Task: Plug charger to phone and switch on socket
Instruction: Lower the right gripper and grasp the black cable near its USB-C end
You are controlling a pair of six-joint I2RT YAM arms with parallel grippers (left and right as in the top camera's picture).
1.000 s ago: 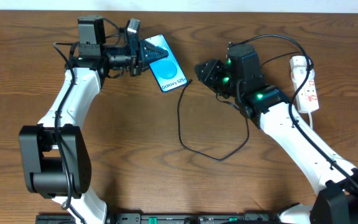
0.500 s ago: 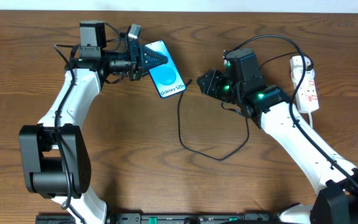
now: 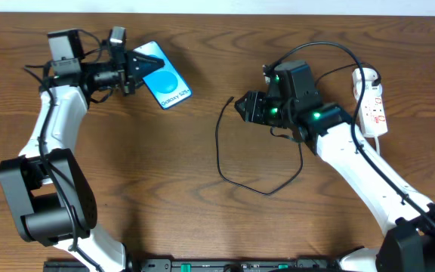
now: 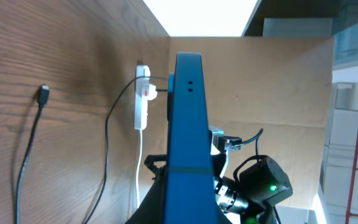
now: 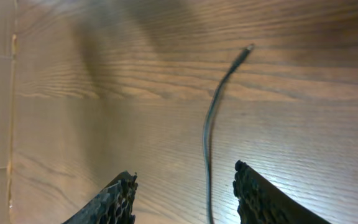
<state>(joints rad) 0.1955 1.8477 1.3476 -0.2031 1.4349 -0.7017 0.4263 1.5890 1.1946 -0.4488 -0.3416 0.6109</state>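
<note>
My right gripper is going to close on the charger by the cable point(image 3: 223, 110) point(image 5: 224, 81) just behind its plug, so the plug's metal tip stays free for the phone.
My left gripper point(image 3: 138, 66) is shut on the phone point(image 3: 165, 79), a slim smartphone with a blue screen, and holds it at the back left of the table. In the left wrist view the phone point(image 4: 187, 124) shows edge-on between the fingers. The charger, a thin black cable point(image 3: 221, 151), loops over the table middle, its plug tip point(image 3: 229, 100) lying free just left of my right gripper point(image 3: 242, 106). In the right wrist view the right gripper point(image 5: 185, 193) is open, and the cable point(image 5: 209, 137) runs between its fingers toward the tip point(image 5: 247, 48). The socket point(image 3: 371, 102) is a white strip at the far right.
A white cord point(image 4: 139, 168) leads from the socket point(image 4: 142, 96) in the left wrist view. The table's back edge meets a pale wall point(image 3: 278, 6). Brown wooden tabletop point(image 3: 165, 189) lies in front of both arms.
My left arm has carried the phone leftward, away from the plug tip. My right gripper has shifted slightly left toward the cable tip.
</note>
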